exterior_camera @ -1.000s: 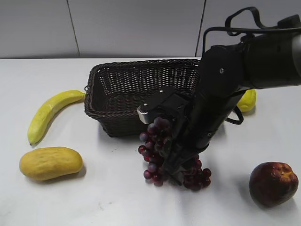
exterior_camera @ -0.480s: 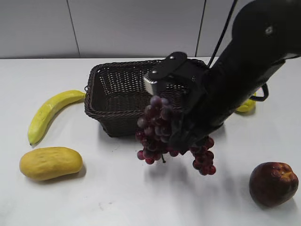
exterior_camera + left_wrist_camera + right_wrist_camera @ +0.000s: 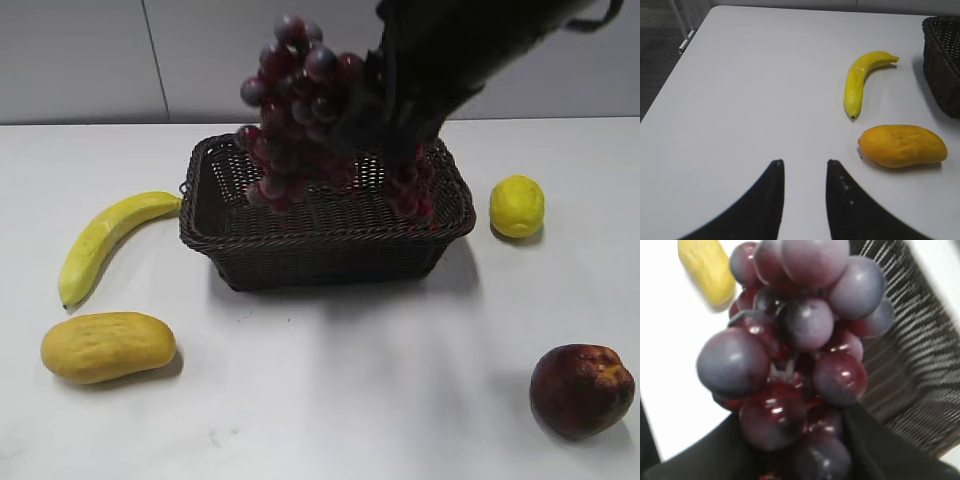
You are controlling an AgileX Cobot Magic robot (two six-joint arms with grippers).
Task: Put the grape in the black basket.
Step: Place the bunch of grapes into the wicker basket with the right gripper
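Observation:
My right gripper will release the grape on the black basket's bottom, on the basket's side nearer the banana (image 3: 292, 196).
The grape (image 3: 300, 110), a dark red-purple bunch, hangs in the air over the black basket (image 3: 300, 245), a dark woven wicker basket at the table's middle. My right gripper (image 3: 385, 110) is shut on the grape from the right; its fingers are mostly hidden by the berries. In the right wrist view the grape (image 3: 795, 355) fills the frame between the jaws (image 3: 795, 440), with the black basket's wall (image 3: 910, 355) behind it. My left gripper (image 3: 804, 167) is open and empty over bare table; the black basket's corner (image 3: 945, 60) shows at the right edge.
A banana (image 3: 105, 240) and a mango (image 3: 108, 346) lie left of the basket; both show in the left wrist view, the banana (image 3: 862, 80) and the mango (image 3: 902, 146). A lemon (image 3: 517, 206) sits right of the basket. A dark red fruit (image 3: 580, 390) is front right.
My right gripper has lifted the grape from the table in front of the basket up and back, to above the basket's inside. The other fruits have not moved.

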